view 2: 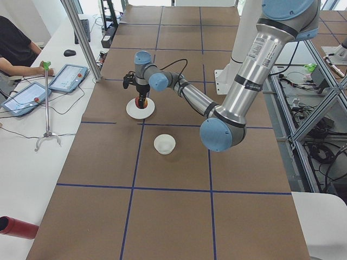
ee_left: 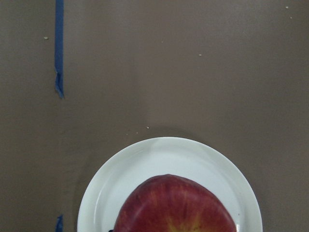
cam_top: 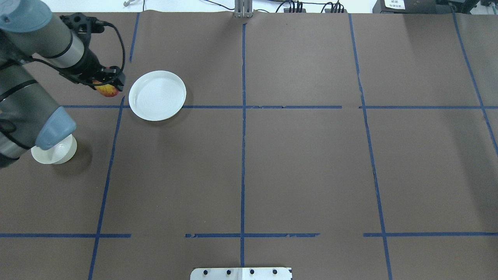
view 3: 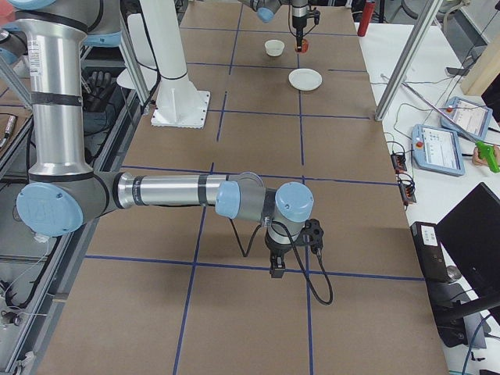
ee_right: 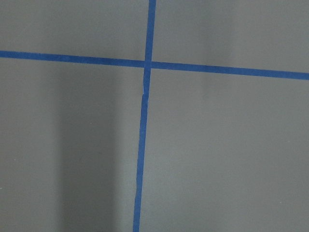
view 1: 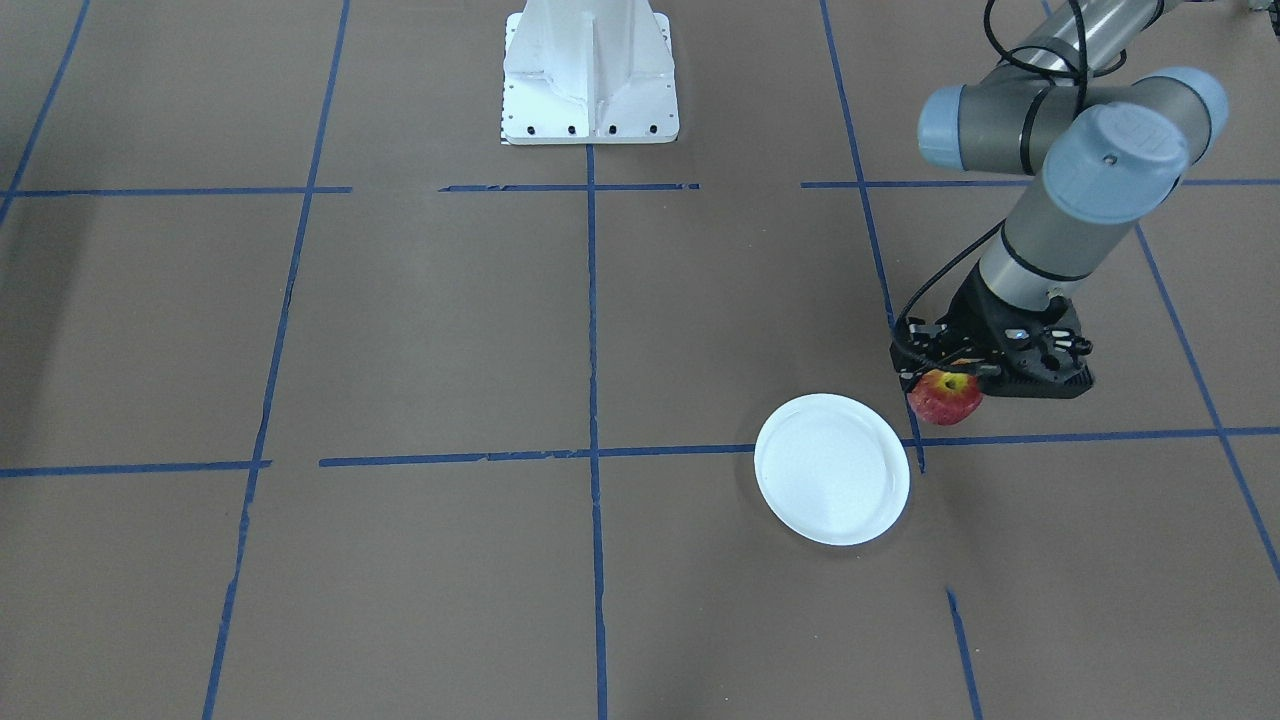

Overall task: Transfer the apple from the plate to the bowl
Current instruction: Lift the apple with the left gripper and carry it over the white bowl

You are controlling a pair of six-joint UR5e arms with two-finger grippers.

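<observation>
The robot's left gripper will release the apple inside the small cream bowl [view 1: 1023,319], which is nearer the robot than the white plate.
My left gripper [view 1: 947,378] is shut on the small red apple [view 1: 945,398] and holds it above the table. In the overhead view the apple [cam_top: 107,90] hangs just left of the flat white plate [cam_top: 157,95], which has nothing on it. The left wrist view shows the apple [ee_left: 176,205] in front of the plate [ee_left: 120,179]. The small cream bowl [cam_top: 56,152] stands nearer the robot, partly under my left arm's elbow; it also shows in the exterior left view [view 2: 164,144]. My right gripper [view 3: 277,266] shows only in the exterior right view, low over bare table, so I cannot tell its state.
Brown table [cam_top: 303,163] marked with blue tape lines. The robot's white base [view 1: 590,75] stands at the table's middle edge. Operators' tablets [view 2: 68,77] lie on the side desk, beyond a metal post.
</observation>
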